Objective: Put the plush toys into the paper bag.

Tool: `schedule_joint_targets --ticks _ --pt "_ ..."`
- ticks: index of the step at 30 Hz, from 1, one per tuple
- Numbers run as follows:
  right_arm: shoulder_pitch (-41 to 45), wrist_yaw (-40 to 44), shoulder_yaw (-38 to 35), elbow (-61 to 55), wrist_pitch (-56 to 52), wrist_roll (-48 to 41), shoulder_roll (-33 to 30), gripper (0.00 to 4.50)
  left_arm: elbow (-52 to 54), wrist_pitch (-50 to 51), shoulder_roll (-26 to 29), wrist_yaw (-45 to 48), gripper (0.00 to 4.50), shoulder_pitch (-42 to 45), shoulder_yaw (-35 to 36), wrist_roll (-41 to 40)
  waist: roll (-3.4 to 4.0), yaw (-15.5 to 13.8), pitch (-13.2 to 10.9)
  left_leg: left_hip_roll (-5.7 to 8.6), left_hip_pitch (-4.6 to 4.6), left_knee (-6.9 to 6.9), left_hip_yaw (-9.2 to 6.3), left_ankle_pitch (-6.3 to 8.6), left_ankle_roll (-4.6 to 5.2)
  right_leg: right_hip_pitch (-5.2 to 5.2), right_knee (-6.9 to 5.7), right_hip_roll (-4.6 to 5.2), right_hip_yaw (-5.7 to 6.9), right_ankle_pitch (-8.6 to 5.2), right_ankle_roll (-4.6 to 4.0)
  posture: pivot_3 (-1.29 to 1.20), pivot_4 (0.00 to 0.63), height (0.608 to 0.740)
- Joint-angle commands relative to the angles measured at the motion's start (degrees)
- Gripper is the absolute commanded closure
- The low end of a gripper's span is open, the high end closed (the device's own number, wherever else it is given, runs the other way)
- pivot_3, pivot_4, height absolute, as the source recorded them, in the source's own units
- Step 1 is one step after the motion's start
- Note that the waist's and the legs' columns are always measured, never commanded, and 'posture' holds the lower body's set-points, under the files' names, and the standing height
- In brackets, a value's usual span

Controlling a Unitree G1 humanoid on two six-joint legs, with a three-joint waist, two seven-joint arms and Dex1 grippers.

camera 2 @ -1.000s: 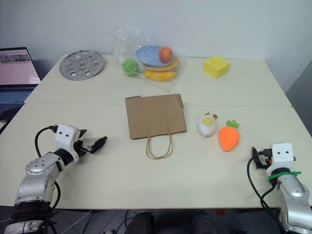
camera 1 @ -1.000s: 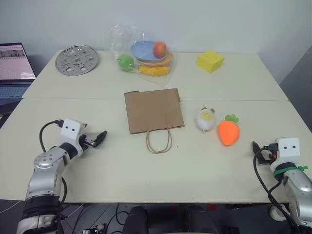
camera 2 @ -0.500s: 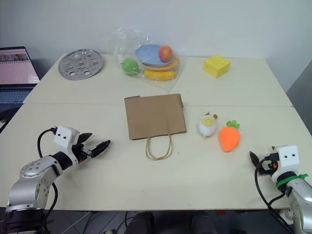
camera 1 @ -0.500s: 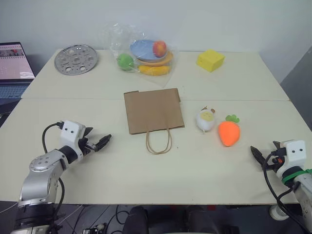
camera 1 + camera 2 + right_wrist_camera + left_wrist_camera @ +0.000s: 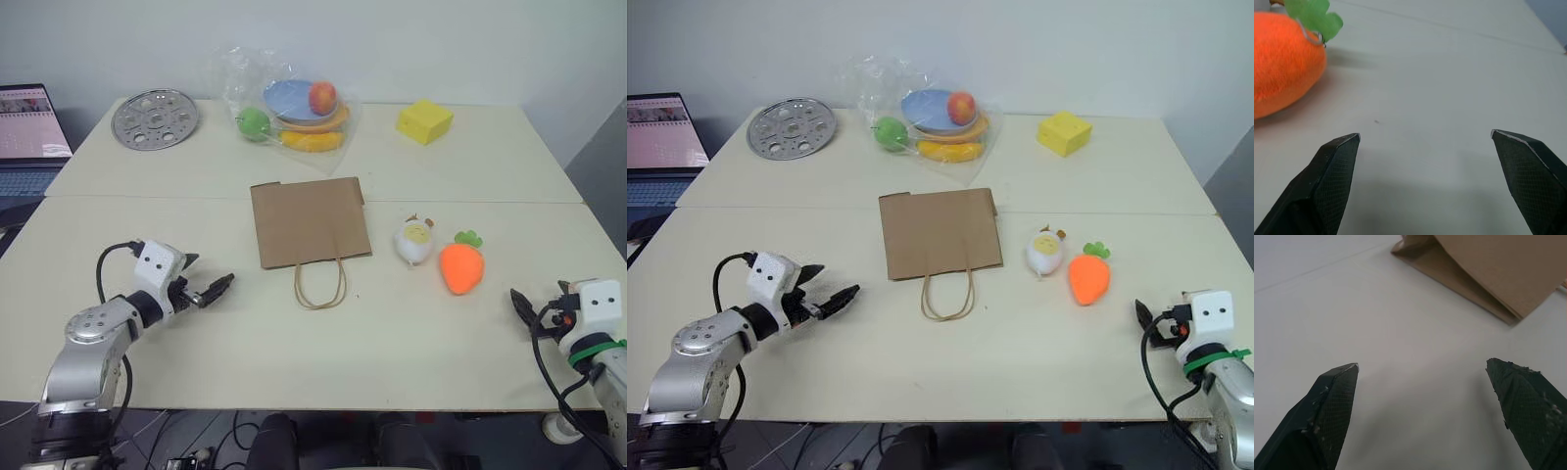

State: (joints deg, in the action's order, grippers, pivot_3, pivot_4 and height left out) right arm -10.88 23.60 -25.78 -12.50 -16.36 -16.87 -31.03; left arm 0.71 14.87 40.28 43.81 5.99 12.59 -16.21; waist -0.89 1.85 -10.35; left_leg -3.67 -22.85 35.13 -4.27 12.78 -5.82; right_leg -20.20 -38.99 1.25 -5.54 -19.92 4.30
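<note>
My left gripper grabs the paper bag's loop handle [image 5: 298, 290] next, on the side closest to it, because lifting it opens the bag.
The brown paper bag [image 5: 309, 220] lies flat at the table's middle, its loop handles [image 5: 320, 284] pointing toward me. To its right lie the white plush with a yellow face [image 5: 412, 241] and the orange carrot plush [image 5: 459, 264], side by side. My left gripper [image 5: 217, 287] hovers open left of the bag's handles and points at them; the bag's corner [image 5: 1488, 269] lies ahead of its fingers [image 5: 1327, 416]. My right gripper [image 5: 519, 305] is open near the front right edge, nothing between its fingers. The carrot [image 5: 1283, 58] sits a short way ahead of it.
A perforated metal disc [image 5: 155, 118] lies at the back left. A clear plastic bag of fruit and plates [image 5: 294, 113] sits at the back centre, a yellow sponge block [image 5: 424, 121] at the back right. A laptop [image 5: 29, 137] stands past the table's left edge.
My left gripper has swung rightward toward the bag's handles. The right hand drifted slightly outward near the front edge. Bag and toys have not moved.
</note>
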Motion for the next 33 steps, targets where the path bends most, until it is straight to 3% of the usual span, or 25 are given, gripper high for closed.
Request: schedule_joint_targets --ticks 1,6,12,16,24,33 --pt "-0.1 1.9 -4.0 -7.9 -0.5 -3.7 -2.1 0.0 6.5 -6.6 4.5 7.1 0.02 1.5 -1.8 0.5 0.01 0.0 0.0 -0.01 0.0 0.0 0.0 0.0 0.0 0.0 0.0 0.0 0.0 0.0 0.0 0.0 0.15 0.74" --pt "4.8 3.7 -1.9 -15.3 -7.4 -10.6 -4.6 0.0 7.1 -13.7 7.0 18.4 0.02 8.0 -8.3 0.2 0.04 0.0 0.0 -0.01 0.04 0.0 0.03 0.0 0.0 0.04 -0.01 0.0 -0.01 0.01 -0.01 0.0 0.15 0.74" --pt "5.2 14.1 12.2 -25.6 -10.8 -13.1 -10.6 0.0 -1.9 -26.5 5.1 28.4 0.02 16.4 -17.9 4.4 0.05 0.0 0.0 -0.04 0.02 0.0 0.03 0.0 0.02 0.0 -0.01 -0.07 -0.01 0.02 -0.03 0.0 0.15 0.74" --pt "4.9 16.8 17.2 -26.4 -7.4 -10.0 -11.4 0.0 -11.7 -36.3 2.8 29.1 0.02 21.3 -21.3 8.8 -0.07 0.0 -0.1 -0.01 -0.1 0.0 0.01 0.02 0.04 -0.05 0.08 -0.05 0.01 0.01 -0.04 0.0 0.15 0.74" --pt "6.0 15.0 18.1 -26.4 -7.7 -9.9 -9.3 0.0 -22.4 -44.5 -2.7 27.4 0.02 25.3 -24.5 12.9 -0.13 -0.1 -0.1 -0.02 -0.07 0.05 -0.01 0.01 0.04 -0.03 0.0 -0.06 0.04 0.02 -0.03 0.0 0.15 0.74" --pt "6.3 13.1 16.4 -25.8 -8.6 -9.7 -8.4 0.0 -26.2 -47.3 -4.3 27.4 0.02 26.5 -24.4 12.5 -0.13 -0.1 -0.1 -0.02 -0.06 0.07 -0.04 0.01 0.04 -0.02 -0.03 -0.06 0.06 0.02 -0.03 0.0 0.15 0.74"
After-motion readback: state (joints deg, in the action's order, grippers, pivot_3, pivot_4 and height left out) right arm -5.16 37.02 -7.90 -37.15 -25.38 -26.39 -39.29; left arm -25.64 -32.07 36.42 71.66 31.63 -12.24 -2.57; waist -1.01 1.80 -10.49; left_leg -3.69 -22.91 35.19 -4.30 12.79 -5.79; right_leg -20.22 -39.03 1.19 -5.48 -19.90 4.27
